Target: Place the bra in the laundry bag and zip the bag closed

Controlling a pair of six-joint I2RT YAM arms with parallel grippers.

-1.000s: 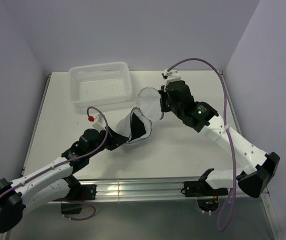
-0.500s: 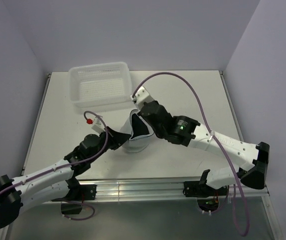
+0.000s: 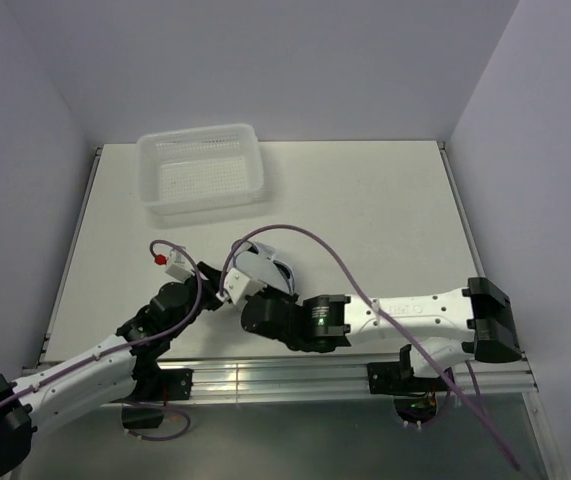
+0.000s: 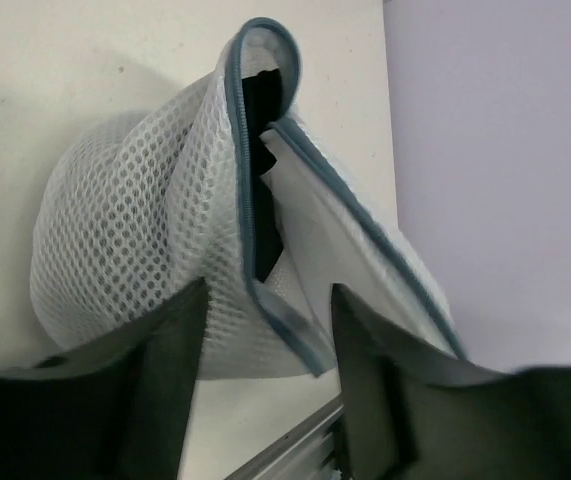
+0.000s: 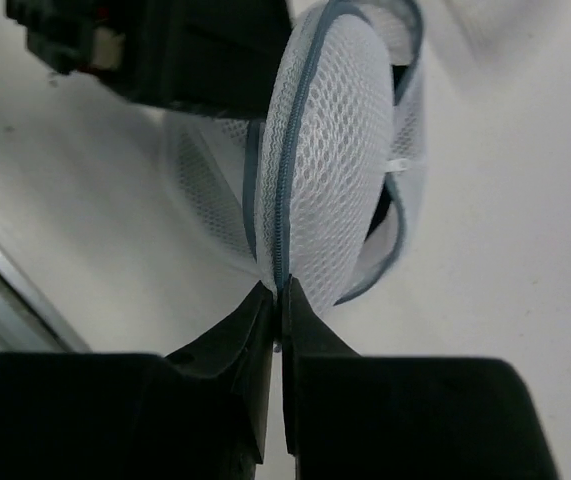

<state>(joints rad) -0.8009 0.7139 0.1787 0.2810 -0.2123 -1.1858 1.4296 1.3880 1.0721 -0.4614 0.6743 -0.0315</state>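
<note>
The laundry bag's lower rim has my left gripper at it, away from the gap by the white tab, so next my gripper pinches the rim (image 5: 395, 178) next to that tab.
The laundry bag (image 4: 135, 220) is a white mesh pouch with a blue-grey zipper rim, lying on the table near its front edge (image 3: 281, 270). Through the gap in the rim, the black bra (image 4: 263, 95) shows inside. My left gripper (image 4: 265, 350) is open, its fingers on either side of the bag's lower rim without pinching it. My right gripper (image 5: 280, 298) is shut on the zipper seam of the laundry bag (image 5: 335, 170). A dark slit of the bra (image 5: 381, 222) shows beside the flap. In the top view the right arm covers most of the bag.
A white perforated basket (image 3: 205, 170) stands at the back left of the table. The metal rail of the table's front edge (image 3: 285, 375) runs close below the bag. The left gripper's body (image 5: 165, 50) sits just left of the bag.
The right arm swept from the back right to the front, drawing the bag's flap over and pulling the bag nearer. The left gripper opened and let go of the bag.
</note>
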